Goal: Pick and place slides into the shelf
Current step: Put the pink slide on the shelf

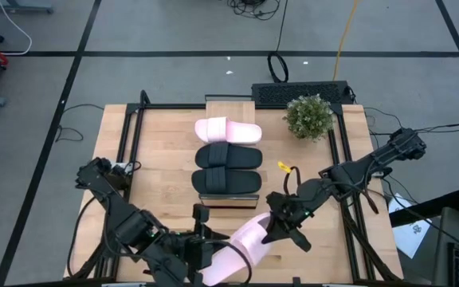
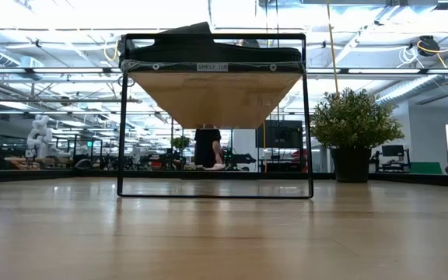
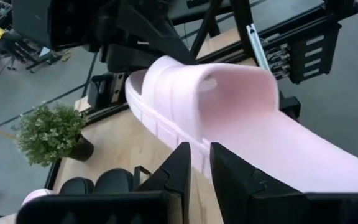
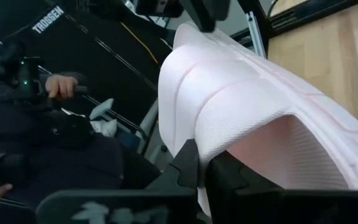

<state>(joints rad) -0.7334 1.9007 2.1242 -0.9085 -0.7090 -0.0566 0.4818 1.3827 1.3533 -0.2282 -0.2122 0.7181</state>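
Note:
My left gripper is only pinching the side edge of the sole, so it should take the lifted pink slide's strap [image 3: 194, 118] while my right gripper steadies the slide.
The shelf [image 1: 229, 108] stands in the middle of the table and carries a pale pink slide [image 1: 228, 130] and two black slides [image 1: 228, 156] [image 1: 226, 181], lying sole-down side by side. Another pale pink slide [image 1: 241, 243] hangs over the table's near edge between both grippers. My left gripper [image 1: 211, 239] is shut on its sole, and my right gripper [image 1: 276, 226] is shut on its strap. The low view shows the shelf [image 2: 216, 97] from below, with no gripper in it. My left gripper pinches the side edge of the pink slide's sole [image 3: 191, 134] between its two fingers, about midway along the slide. The slide is lifted clear of the table and tilted, its strap end away from this gripper. My right gripper pinches the open rim of the pink slide's strap [image 4: 194, 134], one finger on the mesh inner side and one on the outer. It comes at the strap from the table's right. The slide hangs clear of the table.
A potted plant [image 1: 309, 115] stands at the far right of the table, and a keyboard [image 1: 301, 93] lies behind it. A small yellow tag [image 1: 284, 166] is attached to my right arm, right of the shelf. A person's hand [image 4: 61, 84] shows beyond the table's near edge.

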